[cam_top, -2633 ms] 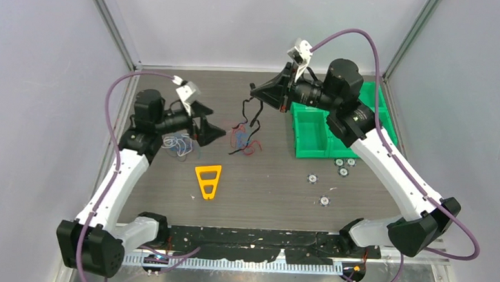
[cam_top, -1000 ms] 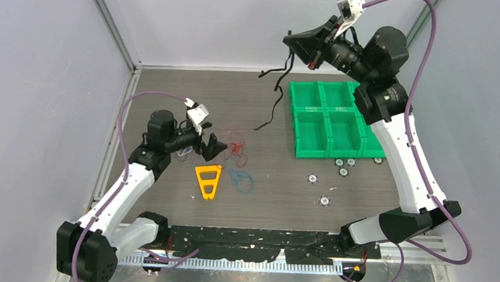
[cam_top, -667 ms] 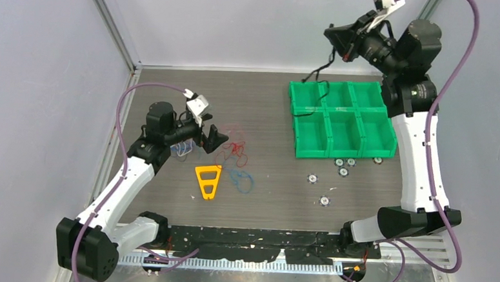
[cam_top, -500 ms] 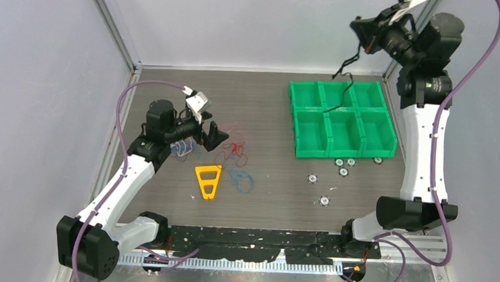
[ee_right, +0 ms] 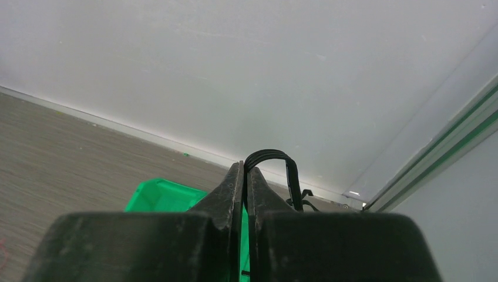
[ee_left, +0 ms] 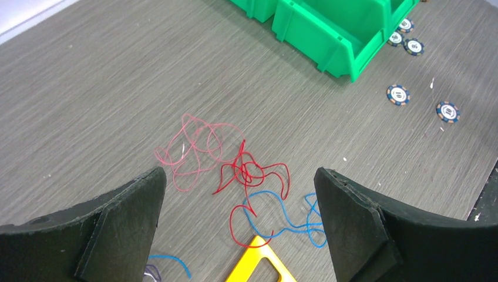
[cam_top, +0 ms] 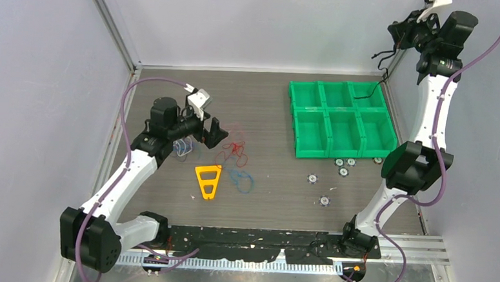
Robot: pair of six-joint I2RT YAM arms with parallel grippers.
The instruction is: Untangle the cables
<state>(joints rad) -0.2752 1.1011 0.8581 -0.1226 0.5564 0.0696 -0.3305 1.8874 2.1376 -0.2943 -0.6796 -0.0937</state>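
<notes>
Next, my right gripper releases the black cable into the green tray's back corner bin (cam_top: 369, 99), the one that is nearest the tray's side.
My right gripper (cam_top: 398, 34) is raised high at the back right, shut on a black cable (cam_top: 382, 57) that hangs down toward the back-right bin; in the right wrist view the black cable (ee_right: 281, 160) loops out above the closed jaws (ee_right: 245, 170). My left gripper (cam_top: 217, 132) is open and empty, low over the table, just left of the loose cables. A pink cable (ee_left: 197, 150), a red cable (ee_left: 252, 173) and a blue cable (ee_left: 282, 214) lie overlapping between its fingers in the left wrist view; the red cable (cam_top: 235, 150) and blue cable (cam_top: 240, 178) also show from above.
A green tray of six bins (cam_top: 341, 120) stands at the back right. Several poker chips (cam_top: 326, 177) lie in front of it. A yellow triangle (cam_top: 208, 179) lies beside the blue cable. A bundle of blue and white wire (cam_top: 184, 146) lies under the left arm.
My right arm has swung back and to the right, carrying the black cable from over the table to above the back-right bin. My left gripper has lowered beside the red cable and stays open.
</notes>
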